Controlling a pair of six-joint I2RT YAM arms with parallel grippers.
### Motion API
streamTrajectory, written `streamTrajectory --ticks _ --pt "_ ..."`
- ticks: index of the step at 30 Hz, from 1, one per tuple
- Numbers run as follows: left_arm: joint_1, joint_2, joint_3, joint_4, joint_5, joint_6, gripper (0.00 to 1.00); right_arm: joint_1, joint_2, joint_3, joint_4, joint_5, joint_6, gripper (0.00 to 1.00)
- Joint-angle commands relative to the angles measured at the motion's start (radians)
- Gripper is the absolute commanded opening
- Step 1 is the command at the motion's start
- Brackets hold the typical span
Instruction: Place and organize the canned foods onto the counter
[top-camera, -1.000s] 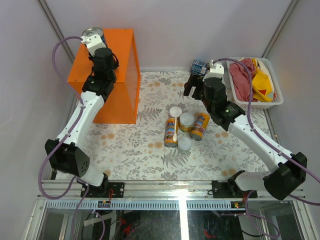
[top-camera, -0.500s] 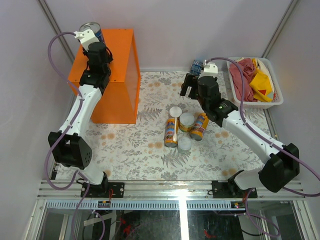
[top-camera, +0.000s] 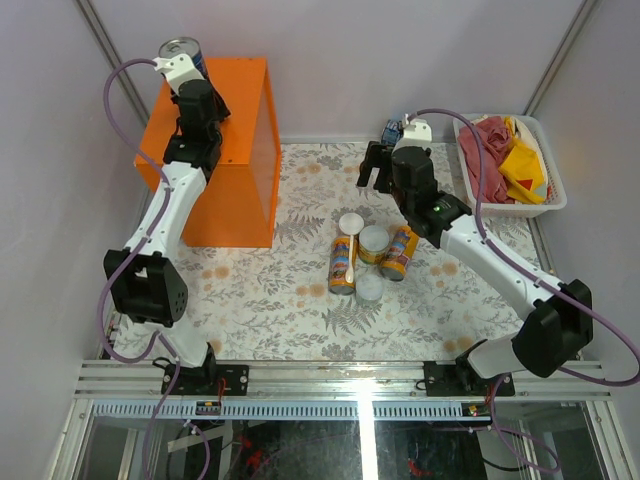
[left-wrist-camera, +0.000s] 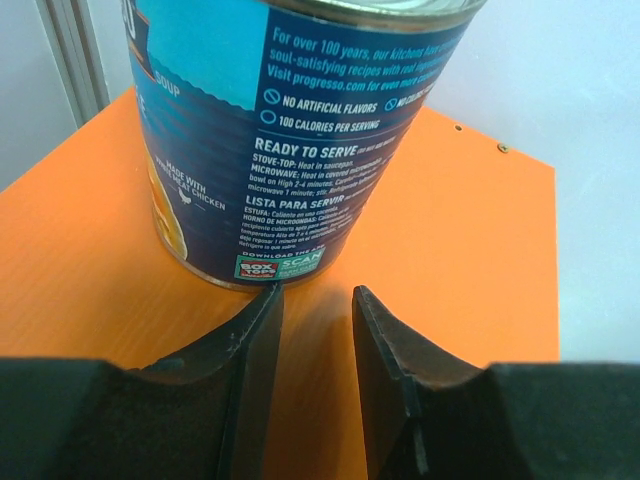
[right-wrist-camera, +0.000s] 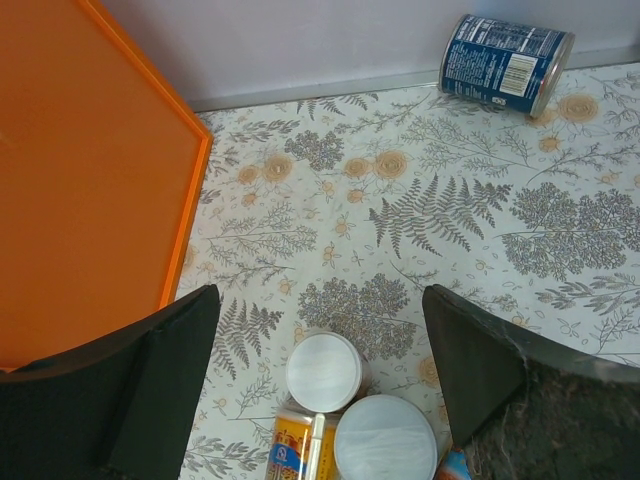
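The robot's right gripper should next move to the orange counter's near upright edge (top-camera: 260, 196), on the side facing the group of cans, and close there.
A blue-labelled can (top-camera: 181, 50) stands upright on the far left corner of the orange counter (top-camera: 240, 120). In the left wrist view this can (left-wrist-camera: 290, 130) stands just past my left gripper (left-wrist-camera: 315, 295), whose jaws are nearly shut with a narrow gap and hold nothing; one tip is at the can's base. My right gripper (top-camera: 374, 172) is open and empty above the table. Below it (right-wrist-camera: 320, 300) are a white-lidded can (right-wrist-camera: 323, 370), a pale-lidded can (right-wrist-camera: 385, 440) and a yellow-orange can (right-wrist-camera: 298, 452). A second blue can (right-wrist-camera: 505, 65) lies on its side by the back wall.
The can cluster (top-camera: 370, 255) sits mid-table on the flowered cloth, with two yellow-orange cans and a third pale lid (top-camera: 369, 288). A white basket (top-camera: 556, 197) with red and yellow cloths stands at the back right. The counter's edge (right-wrist-camera: 185, 215) is left of my right gripper.
My left gripper and the blue can have shifted toward the counter's far left corner. My right gripper has moved only slightly left, hiding more of the lying blue can in the top view.
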Motion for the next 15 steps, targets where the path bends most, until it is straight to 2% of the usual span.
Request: streamTrajectory --ticks 1,9,15 --pt "0.022 0.023 0.042 0.098 0.001 0.01 0.34 -0.005 0.006 0.055 0.047 0.02 -0.013 0.9" --pt "0.026 0.05 0.1 0.064 0.001 -0.058 0.34 -0.014 0.017 0.072 0.035 0.031 -0.02 0.9" --pt "0.0 0.005 0.068 0.019 -0.075 -0.136 0.34 -0.014 0.029 0.083 0.034 0.02 -0.023 0.9"
